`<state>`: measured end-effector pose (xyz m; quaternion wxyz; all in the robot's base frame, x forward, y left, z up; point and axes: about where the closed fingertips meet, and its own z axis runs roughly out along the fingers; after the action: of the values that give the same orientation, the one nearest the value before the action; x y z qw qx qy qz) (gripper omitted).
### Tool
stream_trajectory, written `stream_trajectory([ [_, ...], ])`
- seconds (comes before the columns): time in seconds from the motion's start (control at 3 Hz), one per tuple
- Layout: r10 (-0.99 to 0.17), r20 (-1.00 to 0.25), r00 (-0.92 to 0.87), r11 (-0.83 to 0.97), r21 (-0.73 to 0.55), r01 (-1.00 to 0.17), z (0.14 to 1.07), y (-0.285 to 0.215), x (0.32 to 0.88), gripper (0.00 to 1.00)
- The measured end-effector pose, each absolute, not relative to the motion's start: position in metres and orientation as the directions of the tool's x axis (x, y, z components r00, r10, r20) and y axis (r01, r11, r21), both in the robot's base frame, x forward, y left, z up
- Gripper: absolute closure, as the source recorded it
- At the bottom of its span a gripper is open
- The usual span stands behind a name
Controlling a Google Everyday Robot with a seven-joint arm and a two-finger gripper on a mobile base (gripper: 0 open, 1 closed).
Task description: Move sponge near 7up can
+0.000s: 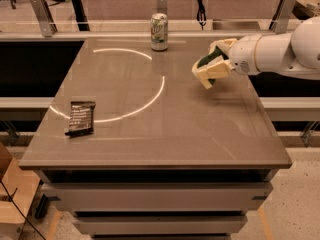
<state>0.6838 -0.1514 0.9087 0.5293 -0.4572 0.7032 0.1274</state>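
My gripper is holding the sponge and will let go of it on the grey table (178, 47) beside the 7up can, near the table's far edge.
The 7up can (159, 31) stands upright at the far edge of the table, near its middle. My gripper (209, 63) comes in from the right on a white arm and is shut on the sponge (206, 60). The sponge shows its dark green top between the pale yellow fingers. It is held above the table, to the right of and nearer than the can, about a can's height or more away from it.
A flat black snack wrapper (80, 117) lies near the table's left edge. The grey table (150, 134) has a bright curved light reflection on its top. Metal rails and posts run behind the far edge.
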Motion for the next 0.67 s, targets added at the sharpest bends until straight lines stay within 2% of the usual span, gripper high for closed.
stream_trajectory([
  [0.33,-0.496,-0.868,0.013,0.566,-0.335,-0.753,0.910,-0.142,0.697,1.00],
  [0.67,-0.480,-0.873,0.089,0.587,-0.395,-0.706,0.914,-0.125,0.738,1.00],
])
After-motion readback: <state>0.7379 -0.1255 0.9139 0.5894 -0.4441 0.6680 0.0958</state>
